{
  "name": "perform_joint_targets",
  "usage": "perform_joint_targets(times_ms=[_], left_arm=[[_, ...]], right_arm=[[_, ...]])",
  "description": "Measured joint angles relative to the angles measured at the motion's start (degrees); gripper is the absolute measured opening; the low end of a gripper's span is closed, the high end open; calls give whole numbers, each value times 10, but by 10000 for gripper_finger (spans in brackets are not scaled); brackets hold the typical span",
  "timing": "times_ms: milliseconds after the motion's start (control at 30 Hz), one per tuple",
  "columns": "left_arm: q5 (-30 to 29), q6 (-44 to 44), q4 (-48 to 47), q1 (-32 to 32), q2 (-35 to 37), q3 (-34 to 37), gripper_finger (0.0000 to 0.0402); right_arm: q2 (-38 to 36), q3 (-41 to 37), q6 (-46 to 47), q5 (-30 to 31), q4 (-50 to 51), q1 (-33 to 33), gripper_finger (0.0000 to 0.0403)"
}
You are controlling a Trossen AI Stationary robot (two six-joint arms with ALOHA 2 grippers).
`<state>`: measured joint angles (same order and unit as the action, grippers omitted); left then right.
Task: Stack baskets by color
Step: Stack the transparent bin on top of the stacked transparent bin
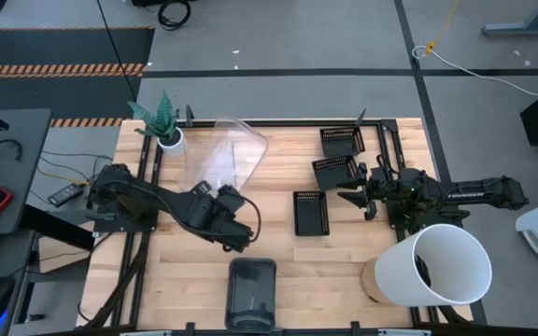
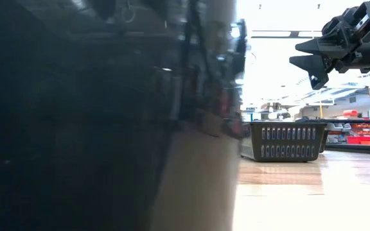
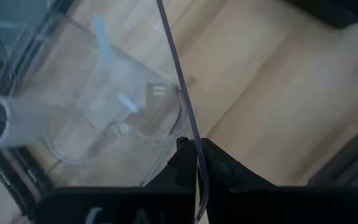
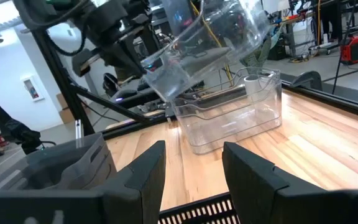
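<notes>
Next, my left gripper sets the clear basket down inside the other clear basket (image 1: 204, 192) (image 3: 126, 130) near the white pot.
My left gripper (image 3: 194, 155) is shut on a clear basket (image 4: 207, 34), which hangs tilted in the air over the table's far left part (image 1: 241, 149). Below it another clear basket (image 4: 229, 118) rests by its bottom on the table. Three black slotted baskets (image 1: 341, 142) (image 1: 334, 173) (image 1: 309, 213) lie right of the middle. A dark grey basket (image 1: 250, 294) stands at the near edge. My right gripper (image 1: 355, 196) hovers open and level beside the black baskets, touching nothing. My left gripper pinches the clear basket's thin wall at its rim (image 3: 190, 134) between its two fingers, one finger on each face of the wall. The fingers slant down from the table's left side. The basket is lifted clear and tilted above the other clear basket.
A small white pot with a green plant (image 1: 168, 138) stands at the far left corner, close to the clear baskets. A big white bucket (image 1: 437, 271) lies at the near right corner. Black frame rails (image 1: 148, 168) run along the table's sides. Bare wood shows in the middle (image 1: 278, 243).
</notes>
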<state>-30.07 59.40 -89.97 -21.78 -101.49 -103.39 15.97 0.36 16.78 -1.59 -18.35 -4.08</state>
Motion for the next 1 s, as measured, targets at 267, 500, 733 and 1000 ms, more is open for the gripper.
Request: perform_joint_targets(times_ms=[267, 500, 733, 1000], left_arm=[[-21, 168, 0, 1, 76, 73, 9], [-25, 265, 15, 14, 86, 83, 9], [-19, 271, 64, 56, 86, 83, 9], [44, 272, 84, 87, 86, 83, 9]], right_arm=[[0, 0, 0, 0, 0, 0, 165], [0, 0, 0, 0, 0, 0, 165], [0, 0, 0, 0, 0, 0, 165], [0, 0, 0, 0, 0, 0, 165]])
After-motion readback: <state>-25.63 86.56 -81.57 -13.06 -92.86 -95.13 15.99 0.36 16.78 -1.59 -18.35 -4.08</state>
